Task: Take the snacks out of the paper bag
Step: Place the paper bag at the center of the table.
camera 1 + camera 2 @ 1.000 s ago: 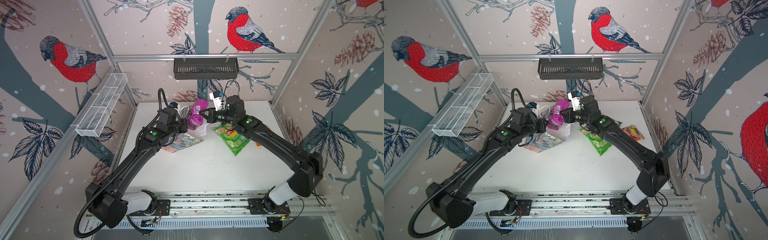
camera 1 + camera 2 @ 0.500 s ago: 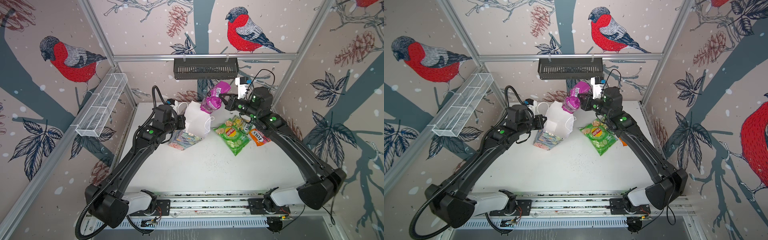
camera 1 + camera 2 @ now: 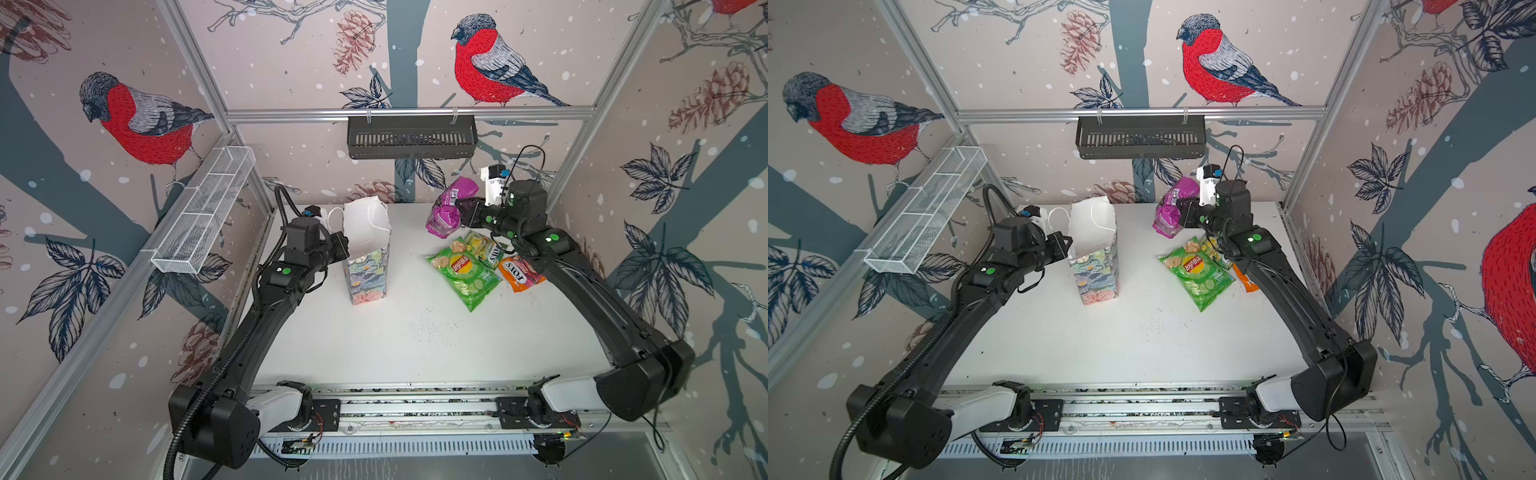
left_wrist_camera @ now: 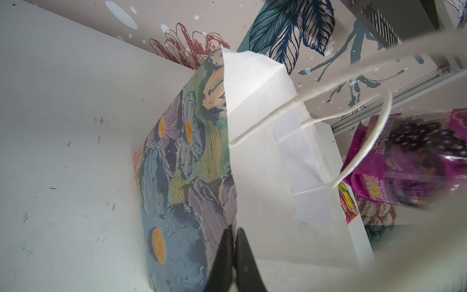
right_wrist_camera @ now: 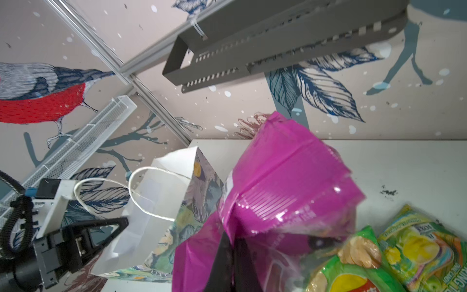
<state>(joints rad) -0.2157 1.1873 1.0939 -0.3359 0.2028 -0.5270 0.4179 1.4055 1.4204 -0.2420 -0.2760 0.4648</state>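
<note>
My right gripper is to put the purple packet down on the table (image 3: 412,250) between the paper bag and the green chip bag.
The floral paper bag (image 3: 368,253) (image 3: 1096,257) stands upright on the white table (image 3: 395,353), left of centre, its white mouth open. My left gripper (image 3: 347,245) (image 4: 233,231) is shut on the bag's (image 4: 192,164) side wall near the rim. My right gripper (image 3: 459,208) (image 3: 1181,212) (image 5: 232,240) is shut on the purple packet (image 3: 446,208) (image 3: 1169,212) (image 5: 290,177), held in the air at the back right. Below it lie the large green chip bag (image 3: 463,270) (image 3: 1198,274), the yellow-green packet (image 3: 484,247) and the orange packet (image 3: 519,274).
A white wire basket (image 3: 203,216) hangs on the left wall. A black slotted shelf (image 3: 411,137) hangs on the back wall above the table. Dark crumbs (image 3: 428,328) speckle the table's middle. Both arms reach in from the front rail.
The purple packet has come out of the bag's mouth and travelled to the back right in my right gripper. The bag, tipped over before, now stands upright in my left gripper.
</note>
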